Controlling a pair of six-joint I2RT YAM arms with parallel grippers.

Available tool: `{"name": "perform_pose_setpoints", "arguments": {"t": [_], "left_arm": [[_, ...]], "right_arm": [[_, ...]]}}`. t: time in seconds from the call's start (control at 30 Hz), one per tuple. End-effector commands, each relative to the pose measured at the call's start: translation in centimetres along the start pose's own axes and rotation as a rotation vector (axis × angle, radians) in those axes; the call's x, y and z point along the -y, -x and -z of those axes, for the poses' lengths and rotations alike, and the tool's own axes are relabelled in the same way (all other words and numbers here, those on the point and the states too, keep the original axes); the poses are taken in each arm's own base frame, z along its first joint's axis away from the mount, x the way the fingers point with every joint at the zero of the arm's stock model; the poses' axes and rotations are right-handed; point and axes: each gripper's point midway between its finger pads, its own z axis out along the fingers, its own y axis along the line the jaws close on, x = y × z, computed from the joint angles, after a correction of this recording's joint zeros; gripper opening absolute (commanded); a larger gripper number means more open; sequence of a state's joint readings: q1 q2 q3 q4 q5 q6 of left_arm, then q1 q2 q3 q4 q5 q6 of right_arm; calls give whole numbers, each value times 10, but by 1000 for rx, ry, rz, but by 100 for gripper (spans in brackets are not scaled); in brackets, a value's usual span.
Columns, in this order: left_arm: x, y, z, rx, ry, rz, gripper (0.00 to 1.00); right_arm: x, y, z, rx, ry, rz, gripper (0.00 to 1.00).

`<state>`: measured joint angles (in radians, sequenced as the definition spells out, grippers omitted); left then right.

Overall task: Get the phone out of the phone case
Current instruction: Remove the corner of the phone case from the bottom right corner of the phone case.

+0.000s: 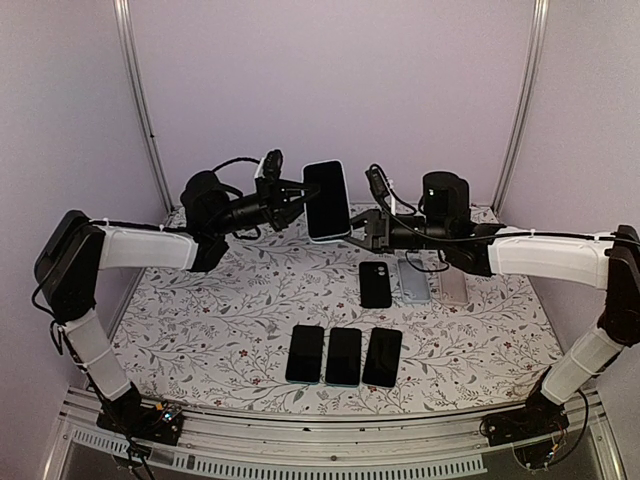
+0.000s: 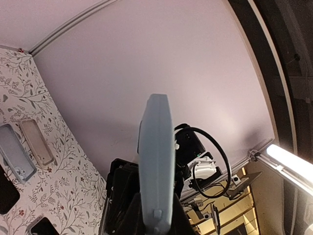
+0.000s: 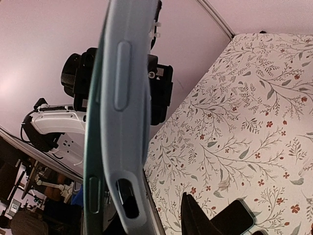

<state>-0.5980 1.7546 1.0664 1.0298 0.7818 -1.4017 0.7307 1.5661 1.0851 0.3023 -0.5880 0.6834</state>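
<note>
My right gripper needs to grip the case's lower corner point(image 1: 344, 232) before my left gripper, which is clamping the case's edge opposite the phone's raised teal edge, opens.
The phone point(image 1: 328, 197), dark screen toward the camera, hangs upright in the air above the back of the table inside a light blue phone case point(image 2: 156, 147). My left gripper point(image 1: 300, 195) is shut on its left edge, fingers pressed against both faces of the case point(image 2: 156, 215). My right gripper point(image 1: 357, 228) sits at the lower right corner. In the right wrist view the case point(image 3: 124, 98) stands slightly off the phone's teal edge point(image 3: 93, 161). One right finger point(image 3: 195, 218) stands apart from the case, and the other is hidden behind it.
Three dark phones point(image 1: 343, 356) lie in a row near the front of the floral tablecloth point(image 1: 200, 320). Behind them lie a black case point(image 1: 375, 284) and two pale empty cases point(image 1: 414, 280) point(image 1: 452, 283). The same two pale cases show in the left wrist view point(image 2: 17, 152) point(image 2: 36, 141).
</note>
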Motion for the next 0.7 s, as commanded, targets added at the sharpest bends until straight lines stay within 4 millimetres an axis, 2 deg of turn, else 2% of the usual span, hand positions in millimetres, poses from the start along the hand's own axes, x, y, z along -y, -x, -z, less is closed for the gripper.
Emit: {"name": "perform_pose_setpoints", "arguments": {"t": [0.0, 0.23, 0.4, 0.67], "left_arm": [[37, -57, -22, -233, -96, -36, 0], [22, -65, -23, -286, -16, -54, 0], [16, -73, -23, -318, 8, -54, 0], [5, -78, -23, -340, 33, -36, 1]], "right_arm": [[6, 19, 2, 54, 35, -46, 37], [-2, 28, 5, 65, 121, -100, 42], [6, 32, 4, 81, 131, -134, 42], [4, 42, 2, 104, 173, -157, 38]]}}
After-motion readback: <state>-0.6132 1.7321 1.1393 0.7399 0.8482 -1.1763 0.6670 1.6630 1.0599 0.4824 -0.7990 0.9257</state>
